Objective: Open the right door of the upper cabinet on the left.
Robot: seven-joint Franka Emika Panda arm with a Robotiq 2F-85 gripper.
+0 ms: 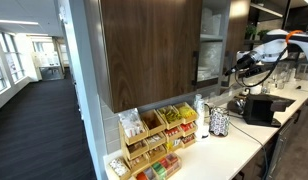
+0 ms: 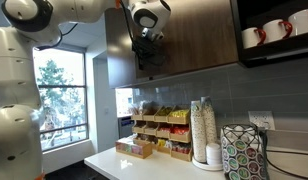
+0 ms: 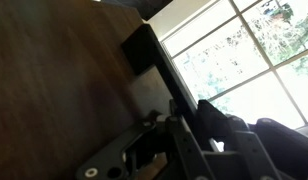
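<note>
I need to release the slim black bar handle with the door swung wide, high [image 1: 275,64] above the black machine.
The upper cabinet [image 1: 149,50] is a large dark-brown wood-grain wall unit, also in the exterior view [image 2: 194,40]. Its right door [image 2: 119,48] stands swung partly out, and white shelves [image 1: 210,45] show inside. In the wrist view the door's wood face [image 3: 54,70] fills the left, with the slim black bar handle [image 3: 144,48] running down into the jaws. My gripper [image 3: 189,125] appears shut on that handle. It shows at the door's edge in both exterior views [image 2: 146,62] [image 1: 237,72].
Below the cabinet a white counter [image 2: 124,165] carries a snack rack [image 2: 159,130] [image 1: 159,135], a stack of paper cups [image 2: 202,125] and a wire basket of coffee pods [image 2: 244,150]. A black shelf with mugs [image 2: 274,30] hangs beside the cabinet. A black machine [image 1: 259,108] stands on the counter.
</note>
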